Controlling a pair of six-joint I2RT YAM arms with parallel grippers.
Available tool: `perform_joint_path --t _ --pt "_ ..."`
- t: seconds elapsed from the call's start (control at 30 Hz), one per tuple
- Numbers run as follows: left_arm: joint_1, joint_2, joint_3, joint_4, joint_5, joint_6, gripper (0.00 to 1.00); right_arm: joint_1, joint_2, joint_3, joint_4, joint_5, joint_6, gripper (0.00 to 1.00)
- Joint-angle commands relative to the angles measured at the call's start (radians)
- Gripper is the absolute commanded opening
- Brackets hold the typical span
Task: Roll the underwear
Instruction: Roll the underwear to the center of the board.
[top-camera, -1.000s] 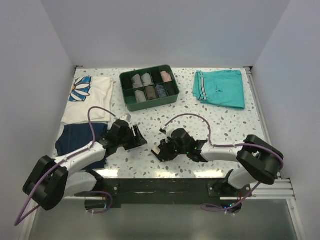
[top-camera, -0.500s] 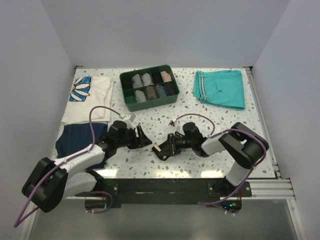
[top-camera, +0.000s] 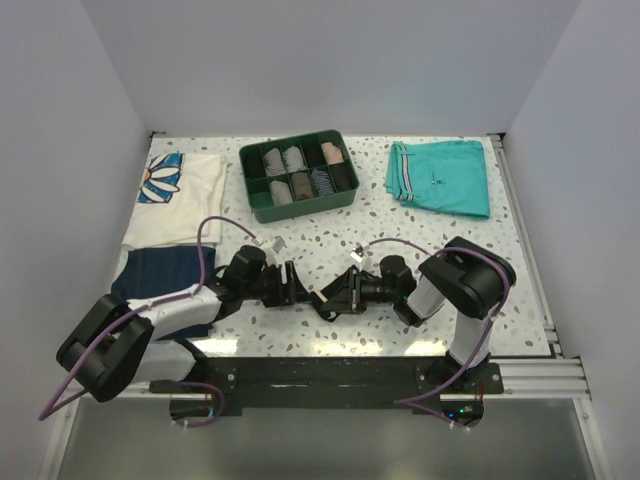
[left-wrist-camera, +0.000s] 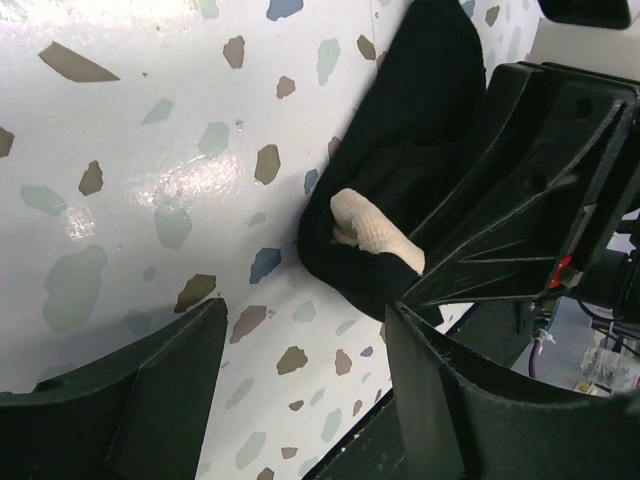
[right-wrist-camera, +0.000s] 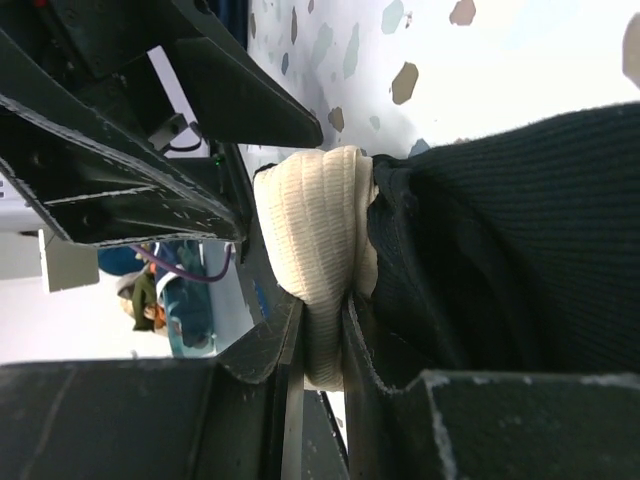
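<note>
The beige fold's end is loose beyond the right gripper's fingers, so the robot's left gripper needs to pinch that end (left-wrist-camera: 350, 212) before the right gripper takes a new grip.
The underwear (top-camera: 331, 300) is a small black bundle on the table between the two grippers. In the left wrist view its black fabric (left-wrist-camera: 420, 130) lies bunched with a beige fold (left-wrist-camera: 375, 228) sticking out. My right gripper (top-camera: 340, 295) is shut on that beige lining (right-wrist-camera: 318, 225), with the black fabric (right-wrist-camera: 510, 270) beside the jaws; it also shows in its own view (right-wrist-camera: 322, 350). My left gripper (top-camera: 292, 284) is open and empty (left-wrist-camera: 300, 395), just left of the bundle, facing the right gripper.
A green divided tray (top-camera: 262, 205) with several small rolls stands at the back centre. Teal shorts (top-camera: 442, 176) lie at the back right. A white daisy T-shirt (top-camera: 180, 200) and a navy folded garment (top-camera: 158, 276) lie on the left.
My left gripper has moved right, close to the bundle. My right arm has folded in and its gripper has shifted slightly right with the underwear still held.
</note>
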Motion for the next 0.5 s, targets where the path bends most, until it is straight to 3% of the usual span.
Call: perform_joint_path --t 0.0,0.3,0.47 --pt "-0.01 0.022 0.038 0.029 -0.021 -0.017 0.7 -0.003 -0.012 -0.049 -0.03 0.065 0.003 0.0" --pt "-0.011 0.047 0.069 0.106 -0.019 -0.052 0.71 -0.003 -0.173 -0.004 -0.373 0.108 -0.174 0.0" --pt "-0.02 0.065 0.076 0.144 -0.007 -0.059 0.72 -0.001 -0.187 0.008 -0.417 0.109 -0.198 0.0"
